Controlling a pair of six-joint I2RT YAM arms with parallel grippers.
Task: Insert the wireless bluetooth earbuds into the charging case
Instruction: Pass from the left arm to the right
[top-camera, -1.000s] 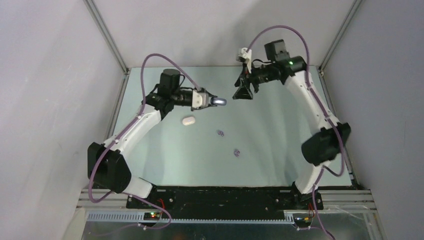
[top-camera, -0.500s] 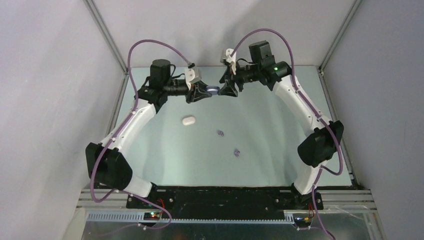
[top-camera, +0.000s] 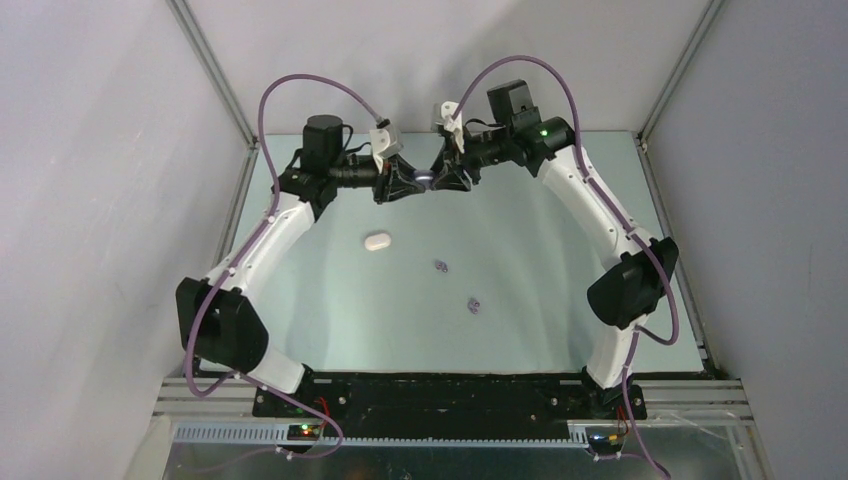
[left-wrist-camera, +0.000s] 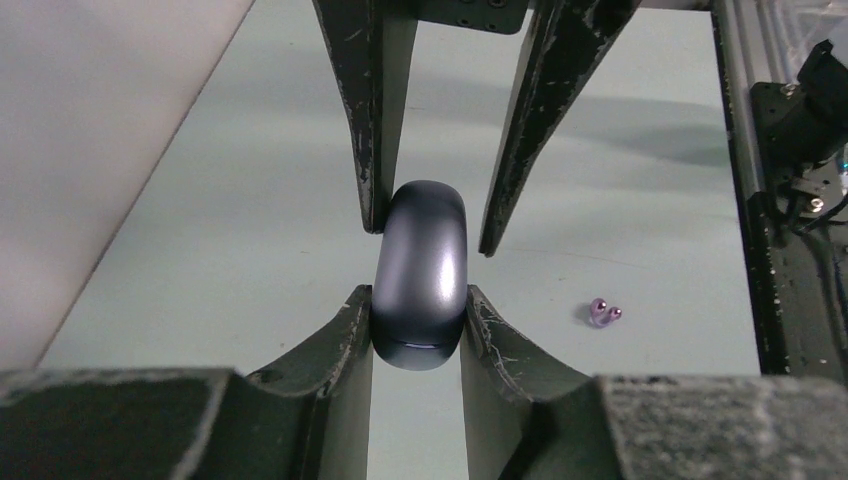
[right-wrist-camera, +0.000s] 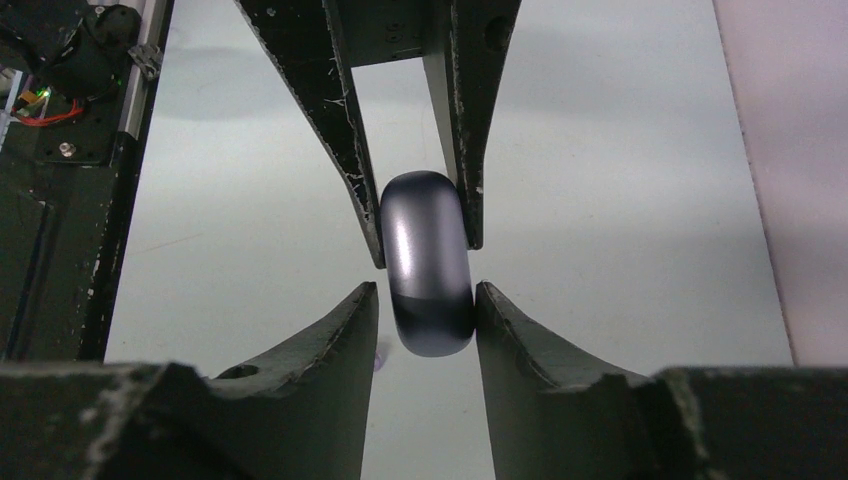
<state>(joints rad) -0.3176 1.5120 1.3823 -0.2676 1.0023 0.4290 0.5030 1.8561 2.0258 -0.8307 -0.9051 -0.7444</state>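
My left fingers overlap the lid past the charging case's seam, so I will open them and grip only the charging case's base (left-wrist-camera: 414, 359).
A dark grey-purple pebble-like charging case (top-camera: 427, 180) hangs in the air at the back middle. My left gripper (top-camera: 415, 183) is shut on one end of it (left-wrist-camera: 420, 270). My right gripper (top-camera: 439, 180) faces it from the right, its jaws round the other end (right-wrist-camera: 428, 260): one finger touches the case, and a small gap shows at the other. Two purple earbuds lie on the table, one (top-camera: 440, 266) mid-table and one (top-camera: 474, 305) nearer the front; a purple one also shows in the left wrist view (left-wrist-camera: 603, 313). No white earbuds are in view.
A closed white case (top-camera: 377, 241) lies on the pale green table (top-camera: 560, 290), left of the middle. Metal frame posts and grey walls enclose the table at the back and sides.
The left arm has moved toward the back and slightly left, and the right arm left toward the case. The left gripper turned with the case, and the right gripper's jaws have come round its free end.
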